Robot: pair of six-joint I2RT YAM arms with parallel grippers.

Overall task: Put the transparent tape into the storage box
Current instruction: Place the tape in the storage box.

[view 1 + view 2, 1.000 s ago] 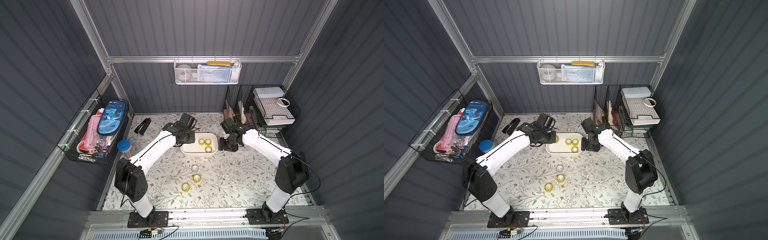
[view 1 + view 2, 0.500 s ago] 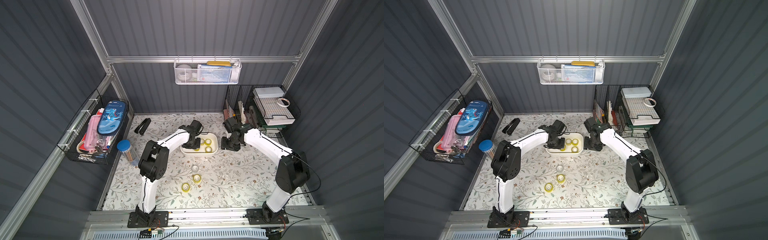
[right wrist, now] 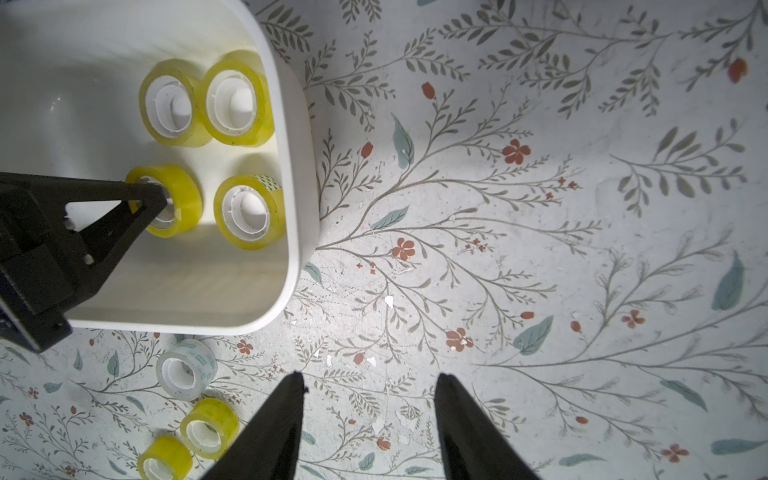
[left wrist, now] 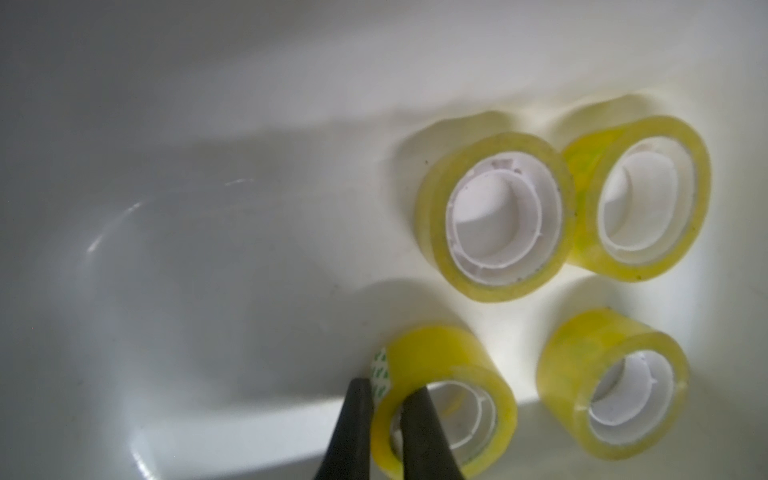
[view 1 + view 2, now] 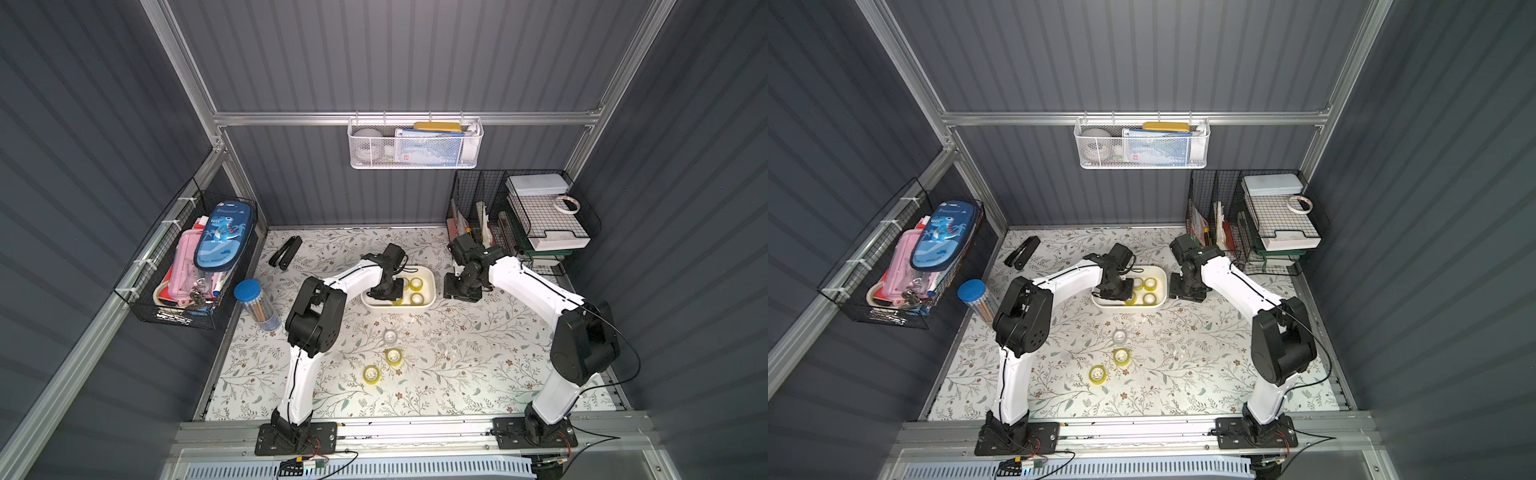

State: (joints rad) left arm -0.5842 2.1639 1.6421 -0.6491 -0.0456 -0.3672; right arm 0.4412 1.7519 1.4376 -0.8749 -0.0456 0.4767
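Observation:
Next, my left gripper lets go of the yellow transparent tape roll snug against the front yellow roll in the storage box [image 5: 401,301] [image 4: 484,398].
The storage box [image 5: 432,286] [image 5: 1163,286] is a white tub at the back middle of the flowered mat. My left gripper [image 4: 384,395] [image 3: 145,199] reaches down into it, shut on the wall of a yellow transparent tape roll [image 4: 449,365] [image 3: 183,195], one finger inside the core and one outside. Three more yellow rolls [image 4: 432,216] [image 4: 702,187] [image 4: 582,345] lie flat on the box floor. On the mat in front of the box lie a colourless roll [image 5: 390,336] [image 3: 199,357] and two yellow rolls [image 5: 393,356] [image 5: 371,374]. My right gripper [image 3: 370,382] [image 5: 461,291] hangs open over bare mat just right of the box.
A black stapler [image 5: 285,252] lies at the back left. A blue-capped tube [image 5: 253,303] stands by the left wall under a wire basket [image 5: 187,266] of pencil cases. The black wire rack [image 5: 519,216] with a white tape ring [image 5: 567,204] stands back right. A white mesh basket [image 5: 415,143] hangs on the back wall.
My left gripper has moved right from the box's left end and come down inside the box, staying shut, while its elbow folded in. The right arm has barely moved.

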